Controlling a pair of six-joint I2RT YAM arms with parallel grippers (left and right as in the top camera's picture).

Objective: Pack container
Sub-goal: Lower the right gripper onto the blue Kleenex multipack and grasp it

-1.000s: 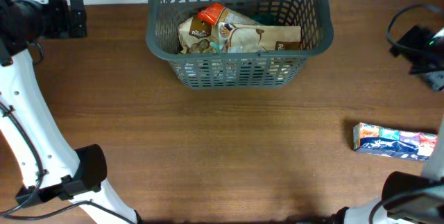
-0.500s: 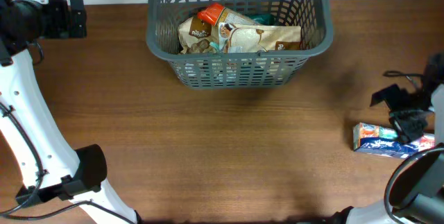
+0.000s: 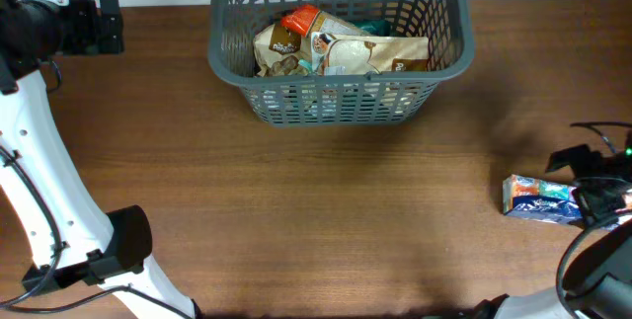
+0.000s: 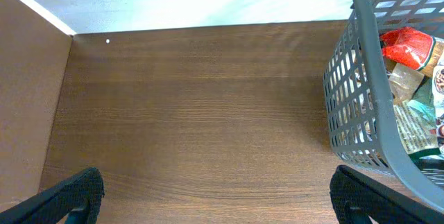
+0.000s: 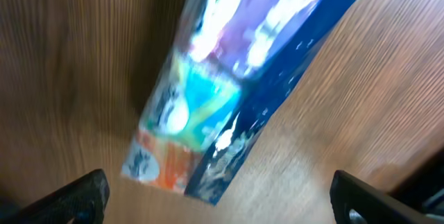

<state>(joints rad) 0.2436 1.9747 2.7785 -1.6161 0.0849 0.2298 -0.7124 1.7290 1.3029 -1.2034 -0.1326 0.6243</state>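
The next grip for my right gripper needs to be across the middle of the blue packet [image 3: 581, 203] [image 5: 267, 16], so that the packet's orange end nearest the basket stays free.
The dark grey basket [image 3: 341, 72] stands at the back middle of the table and holds several food packets [image 3: 326, 47]. It also shows at the right of the left wrist view [image 4: 361, 113]. A blue, colourful packet [image 3: 538, 200] lies flat on the table at the right. It crosses the middle of the right wrist view [image 5: 236, 78], with bare table on both sides. My right gripper [image 3: 597, 196] is open just above this packet, fingers wide [image 5: 218, 196]. My left gripper [image 4: 222, 196] is open and empty over bare table left of the basket.
The table's back edge meets a white wall [image 4: 208, 2]. The left arm's white links [image 3: 39, 191] run along the left side. Black cables [image 3: 592, 141] hang by the right arm.
My right arm has come down from the back right and forward, over the blue packet. The packet, basket and left arm have not moved.
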